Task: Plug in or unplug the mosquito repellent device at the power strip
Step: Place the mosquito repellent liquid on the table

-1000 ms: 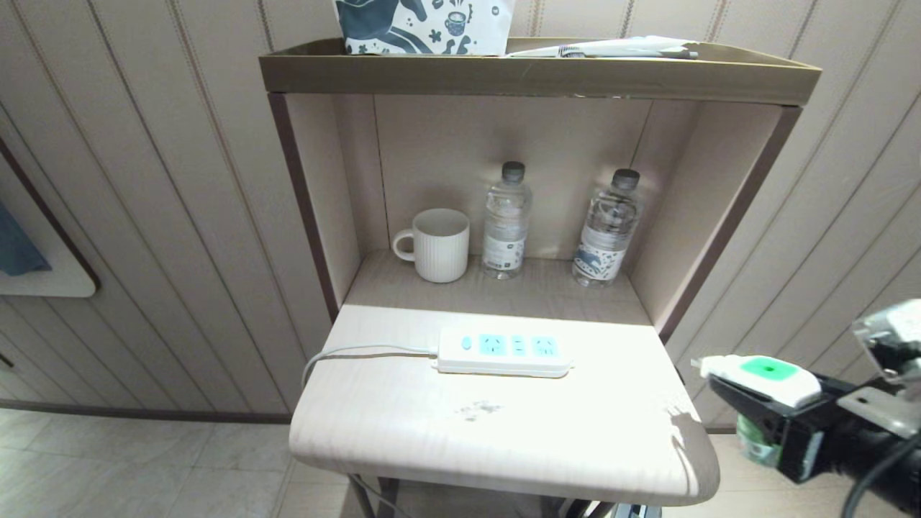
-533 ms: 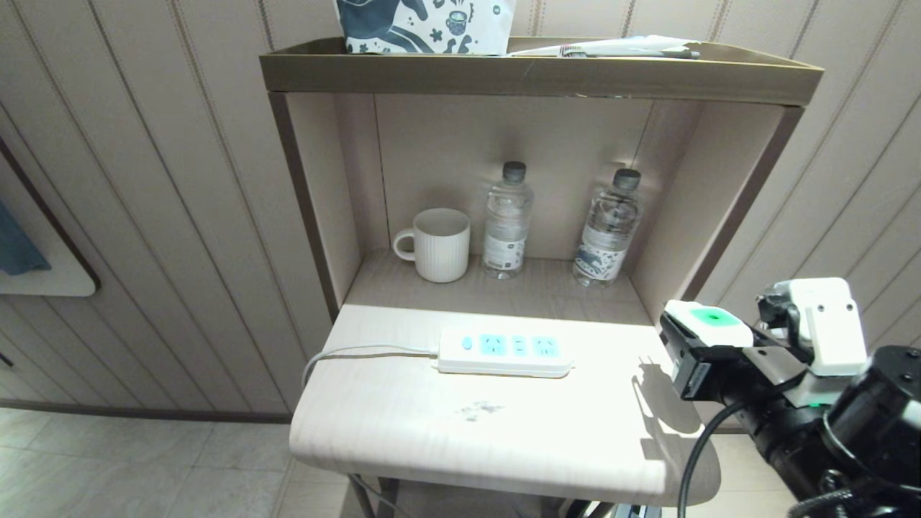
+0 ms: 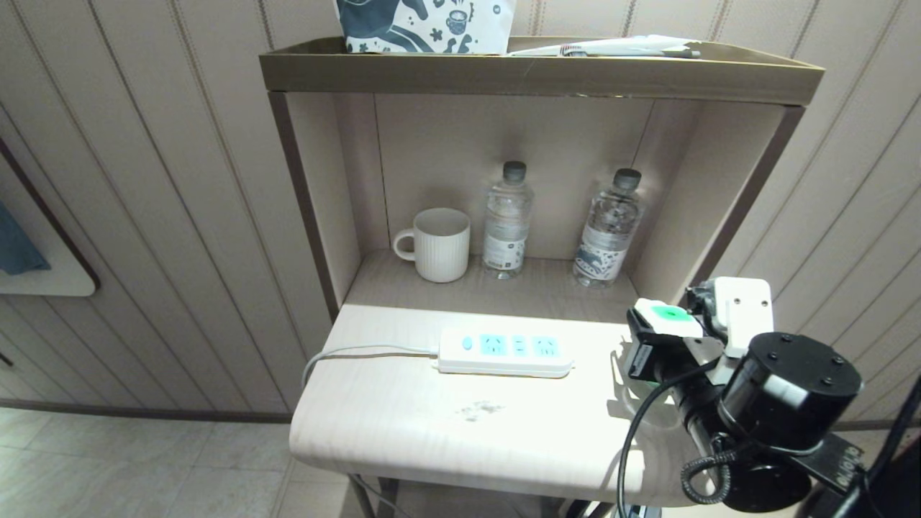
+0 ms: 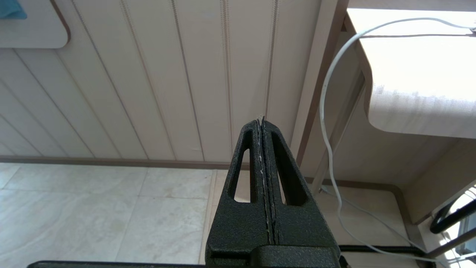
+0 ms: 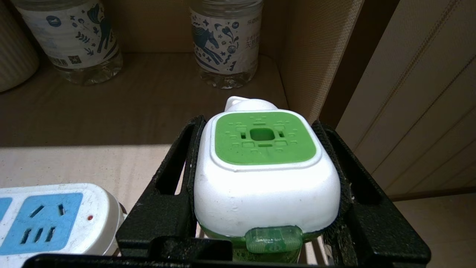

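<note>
I need to use my right gripper to set the white mosquito repellent device down on the tabletop (image 3: 642, 345) just past the power strip's cordless end.
The white mosquito repellent device (image 3: 669, 318) (image 5: 266, 178) with its green top is clamped between the black fingers of my right gripper (image 3: 658, 327) (image 5: 260, 123), which is shut on it. It hangs over the table's right end, just right of the power strip (image 3: 504, 352) (image 5: 48, 219). The strip lies flat across the tabletop with its light-blue socket faces up and nothing plugged in; its cord (image 3: 360, 352) runs off to the left. My left gripper (image 4: 261, 121) is shut and empty, parked low beside the table, pointing at the wall.
In the shelf niche behind the strip stand a ribbed white mug (image 3: 437, 243) and two clear water bottles (image 3: 507, 219) (image 3: 608, 226). The niche's side wall (image 3: 691, 216) is close to my right gripper. A patterned box (image 3: 424, 25) sits on the top shelf.
My right arm has swung in from the lower right, up and leftward, carrying the device to the table's right end near the strip. The strip and shelf items have not moved.
</note>
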Available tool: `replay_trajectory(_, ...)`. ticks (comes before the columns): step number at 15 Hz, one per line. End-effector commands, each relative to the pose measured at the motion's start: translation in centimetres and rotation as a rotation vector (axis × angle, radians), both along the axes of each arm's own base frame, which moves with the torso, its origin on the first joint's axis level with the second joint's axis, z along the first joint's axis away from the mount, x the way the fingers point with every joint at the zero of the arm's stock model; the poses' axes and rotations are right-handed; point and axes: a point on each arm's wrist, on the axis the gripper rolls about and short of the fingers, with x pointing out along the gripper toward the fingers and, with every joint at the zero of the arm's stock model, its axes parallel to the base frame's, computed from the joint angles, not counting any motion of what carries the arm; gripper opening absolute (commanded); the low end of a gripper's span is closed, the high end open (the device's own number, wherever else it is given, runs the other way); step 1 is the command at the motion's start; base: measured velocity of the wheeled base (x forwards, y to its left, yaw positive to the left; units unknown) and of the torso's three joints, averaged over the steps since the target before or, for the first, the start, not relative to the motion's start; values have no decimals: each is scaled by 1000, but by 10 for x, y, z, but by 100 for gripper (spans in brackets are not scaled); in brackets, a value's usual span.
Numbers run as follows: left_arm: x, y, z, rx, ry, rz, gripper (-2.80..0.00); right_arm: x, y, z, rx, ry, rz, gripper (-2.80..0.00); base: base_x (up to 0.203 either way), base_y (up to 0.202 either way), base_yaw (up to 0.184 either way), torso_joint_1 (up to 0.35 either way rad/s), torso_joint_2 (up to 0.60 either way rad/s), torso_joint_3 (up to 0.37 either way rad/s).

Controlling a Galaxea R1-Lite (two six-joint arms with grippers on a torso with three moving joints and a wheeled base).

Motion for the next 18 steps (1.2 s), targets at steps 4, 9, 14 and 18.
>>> replay_trajectory(4, 0, 0, 0, 2, 1, 0, -280, 13, 9, -3, 15, -24, -34, -280, 0, 0, 0, 0, 0, 0)
replay_trajectory(9, 0, 0, 0, 0, 1, 0, -280, 26, 18, 1, -1, -48, -44, -280, 0, 0, 0, 0, 0, 0)
replay_trajectory(14, 0, 0, 0, 0, 1, 0, -280, 28, 20, -6, -6, -29, -43, -280, 0, 0, 0, 0, 0, 0)
replay_trajectory(18, 0, 0, 0, 0, 1, 0, -280, 24, 21, -10, -11, -15, -35, -280, 0, 0, 0, 0, 0, 0)
